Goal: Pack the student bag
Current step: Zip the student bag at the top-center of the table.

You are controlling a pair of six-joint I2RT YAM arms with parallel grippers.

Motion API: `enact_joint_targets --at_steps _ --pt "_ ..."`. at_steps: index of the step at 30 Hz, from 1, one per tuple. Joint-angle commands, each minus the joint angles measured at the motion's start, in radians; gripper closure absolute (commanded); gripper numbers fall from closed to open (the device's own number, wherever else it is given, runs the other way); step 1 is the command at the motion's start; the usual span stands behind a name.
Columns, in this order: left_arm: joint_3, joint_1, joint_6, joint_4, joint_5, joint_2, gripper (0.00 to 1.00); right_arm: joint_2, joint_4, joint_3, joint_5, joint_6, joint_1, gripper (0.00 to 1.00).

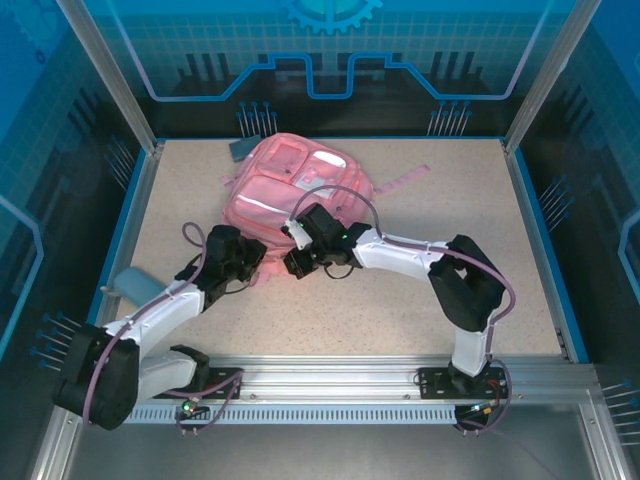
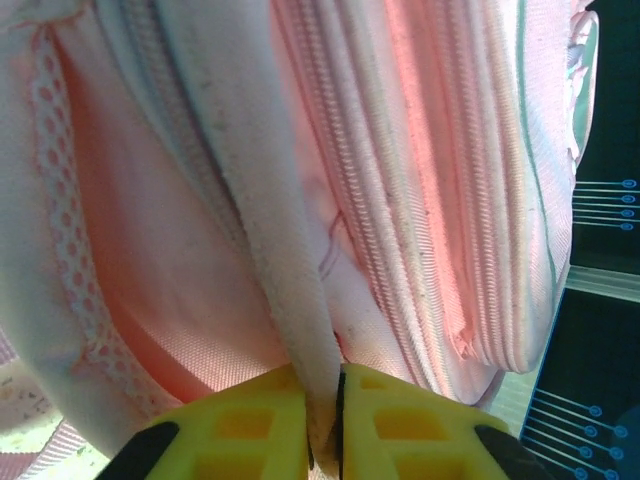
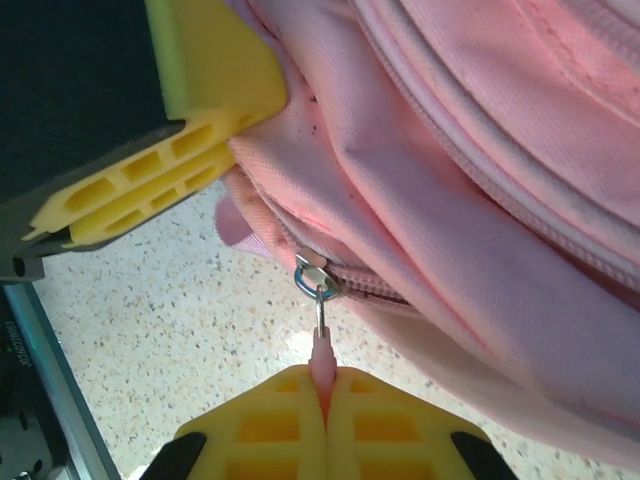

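Note:
I should release the pink zipper pull from my right gripper at the bag's side edge (image 1: 381, 228), close to the pink strap that is trailing there.
The pink student bag (image 1: 290, 185) lies in the middle of the table, its front pockets facing up. At its near edge my left gripper (image 1: 260, 260) is shut on a pale fabric strip (image 2: 270, 200) of the bag, pinched between the yellow jaws (image 2: 323, 420). Just to its right, my right gripper (image 1: 292, 262) is shut on the pink zipper pull (image 3: 321, 355), which hangs from the metal slider (image 3: 313, 275) at the bag's lower edge. One yellow finger of the left gripper (image 3: 180, 150) presses against the bag in the right wrist view.
A grey-blue flat object (image 1: 243, 150) pokes out behind the bag at the back left. Another grey object (image 1: 130, 283) lies at the table's left edge by my left arm. A pink strap (image 1: 405, 180) trails right across the speckled table (image 1: 460, 230).

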Motion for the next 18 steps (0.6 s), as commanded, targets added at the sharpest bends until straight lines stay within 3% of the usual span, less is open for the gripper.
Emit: enact_joint_targets --at_steps 1,6,18 --pt "-0.019 0.006 0.029 0.000 -0.047 -0.033 0.92 -0.081 -0.065 -0.051 0.100 -0.033 0.007 1.00" --pt "-0.024 0.007 0.057 -0.048 -0.075 -0.083 0.96 -0.118 -0.106 -0.123 0.228 0.003 -0.080 1.00" --pt "-0.010 0.008 0.099 -0.110 -0.080 -0.132 0.98 -0.035 -0.174 -0.077 0.331 0.104 -0.312 1.00"
